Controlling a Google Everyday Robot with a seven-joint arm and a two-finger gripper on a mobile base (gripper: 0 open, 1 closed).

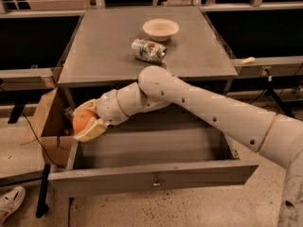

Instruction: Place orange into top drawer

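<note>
Next, my gripper lets go of the orange on the bottom of the drawer near the cardboard box end [112, 141], behind the front panel.
The orange [83, 121] is a round orange fruit held between the cream fingers of my gripper [86, 122]. The gripper is shut on it and hangs over the left end of the open top drawer [151, 148], just above the drawer's left wall. The drawer is pulled out under the grey tabletop; its flat front panel carries a small metal knob [155, 183]. My white arm reaches in from the lower right across the drawer.
A green-and-silver can [148, 50] lies on its side on the tabletop [94, 56], with a cream bowl [161, 29] behind it. An open cardboard box [49, 122] stands left of the drawer. A white shoe [10, 203] lies on the floor at the lower left.
</note>
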